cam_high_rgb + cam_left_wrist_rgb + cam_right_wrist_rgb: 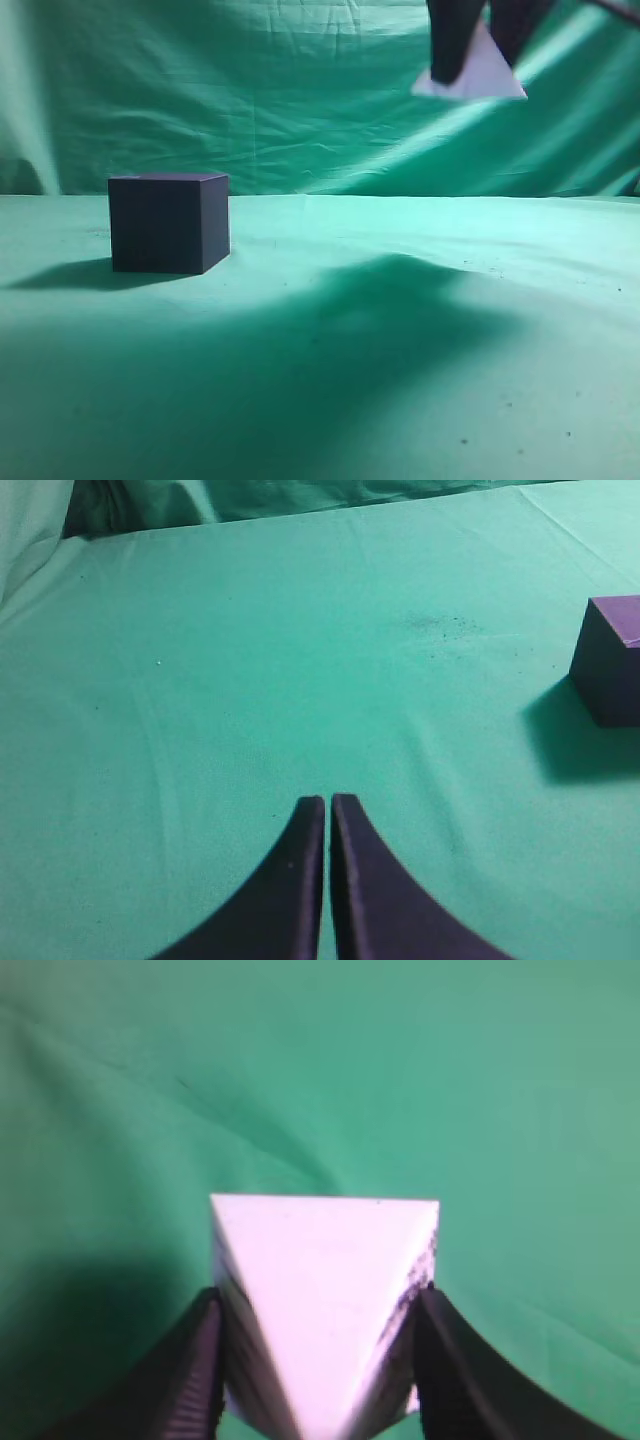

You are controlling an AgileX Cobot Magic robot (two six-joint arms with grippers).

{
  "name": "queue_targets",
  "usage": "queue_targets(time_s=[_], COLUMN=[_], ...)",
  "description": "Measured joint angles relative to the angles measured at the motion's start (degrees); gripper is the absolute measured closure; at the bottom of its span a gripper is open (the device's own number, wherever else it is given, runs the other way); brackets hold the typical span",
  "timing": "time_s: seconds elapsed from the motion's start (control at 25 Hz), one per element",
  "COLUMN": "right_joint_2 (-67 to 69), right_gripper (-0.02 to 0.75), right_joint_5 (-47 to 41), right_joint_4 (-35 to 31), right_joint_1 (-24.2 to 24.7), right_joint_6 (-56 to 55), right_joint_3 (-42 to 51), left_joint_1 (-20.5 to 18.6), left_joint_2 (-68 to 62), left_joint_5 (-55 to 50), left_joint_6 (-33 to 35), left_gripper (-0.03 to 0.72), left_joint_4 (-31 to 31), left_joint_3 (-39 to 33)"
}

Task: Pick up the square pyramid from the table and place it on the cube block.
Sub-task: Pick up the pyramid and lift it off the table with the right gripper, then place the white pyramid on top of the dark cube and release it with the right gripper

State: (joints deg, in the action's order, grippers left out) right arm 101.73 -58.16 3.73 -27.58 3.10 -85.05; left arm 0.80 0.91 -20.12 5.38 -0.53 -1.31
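Next, my right gripper releases the square pyramid, now held high above the table, on the flat top side of the dark cube block [186, 176].
My right gripper [485, 55] is shut on the square pyramid [486, 75] and holds it high above the table [400, 380], at the top right of the exterior view. In the right wrist view the pale pyramid [320, 1300] sits between the two dark fingers [318, 1305], with dark scuffs along its right edge. The cube block [168, 222], dark navy-purple, stands on the green cloth at the left, well left of and below the pyramid. It shows at the right edge of the left wrist view [612, 660]. My left gripper [328, 802] is shut and empty over bare cloth.
Wrinkled green cloth [250, 100] hangs as a backdrop behind the table. A broad shadow [380, 320] lies on the cloth to the right of the cube. A patch of dark specks [440, 625] marks the cloth in the left wrist view.
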Motion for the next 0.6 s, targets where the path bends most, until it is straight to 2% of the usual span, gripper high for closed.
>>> queue_targets(time_s=[0.12,0.28,0.44,0.6], right_joint_2=[0.0,2.6,9.7,17.3], right_gripper=[0.374,0.374,0.374,0.374], right_joint_5=[-4.2,-8.5,-12.0,-13.0], right_joint_4=[0.1,0.1,-0.1,-0.2], right_joint_1=[-3.8,-11.5,-18.3,-22.6], right_joint_6=[1.1,1.8,1.9,2.5], right_joint_3=[-6.4,-15.2,-23.6,-29.8], left_joint_1=[0.0,0.0,0.0,0.0], left_joint_2=[0.0,0.0,0.0,0.0], left_joint_5=[0.0,0.0,0.0,0.0], left_joint_6=[0.0,0.0,0.0,0.0], left_gripper=[0.688,0.688,0.688,0.688], left_joint_4=[0.0,0.0,0.0,0.0], left_joint_3=[0.0,0.0,0.0,0.0])
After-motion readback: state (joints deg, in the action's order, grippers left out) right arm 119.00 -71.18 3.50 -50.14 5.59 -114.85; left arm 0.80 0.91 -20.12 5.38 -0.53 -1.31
